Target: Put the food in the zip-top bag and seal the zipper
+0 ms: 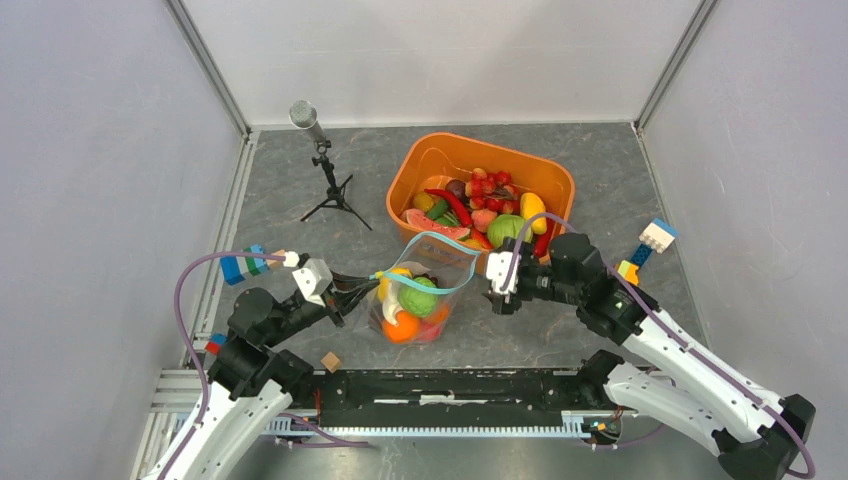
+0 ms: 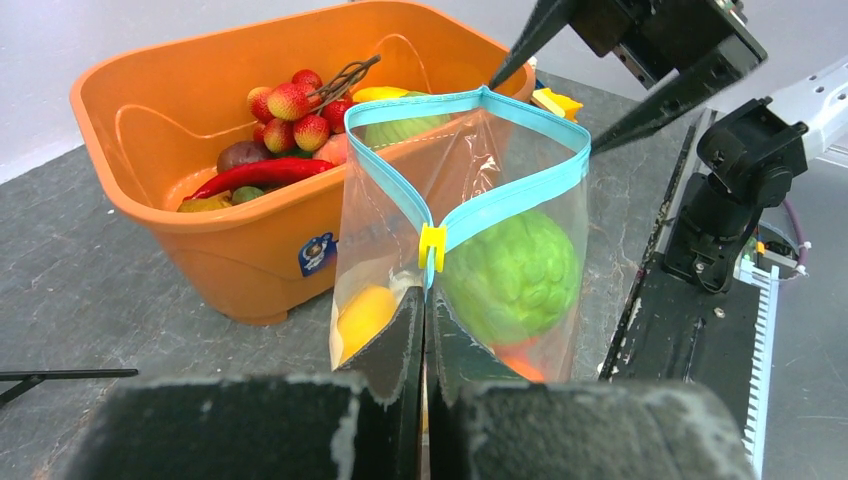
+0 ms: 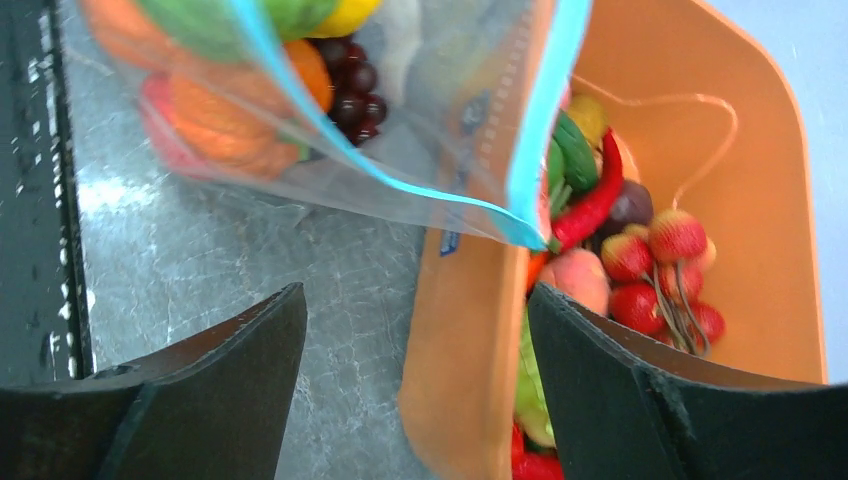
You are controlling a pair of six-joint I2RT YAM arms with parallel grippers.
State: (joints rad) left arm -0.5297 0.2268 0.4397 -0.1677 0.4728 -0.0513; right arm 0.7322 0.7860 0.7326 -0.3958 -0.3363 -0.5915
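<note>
My right gripper should pinch the bag's far corner (image 1: 477,252) before pulling the slider, because the bag's teal zipper is wide open beyond the yellow slider.
The clear zip-top bag (image 1: 445,275) stands upright on the table, holding food: a green round piece (image 1: 420,297), an orange (image 1: 400,326) and a yellow piece (image 1: 393,277). Its teal zipper (image 1: 432,238) gapes open in a loop. My left gripper (image 1: 362,291) is shut on the bag's left corner, just below the yellow slider (image 2: 432,247). The zipper (image 2: 510,190) spreads wide beyond it. My right gripper (image 1: 496,290) is open and empty beside the bag's right end (image 3: 520,225). In the right wrist view my right gripper (image 3: 415,295) straddles the orange bin's wall.
An orange bin (image 1: 440,146) with more toy food (image 1: 480,205) stands behind the bag. A microphone on a tripod (image 1: 320,150) is at the back left. Coloured blocks lie at the right (image 1: 655,238) and left (image 1: 245,265). A wooden cube (image 1: 331,361) sits near the front rail.
</note>
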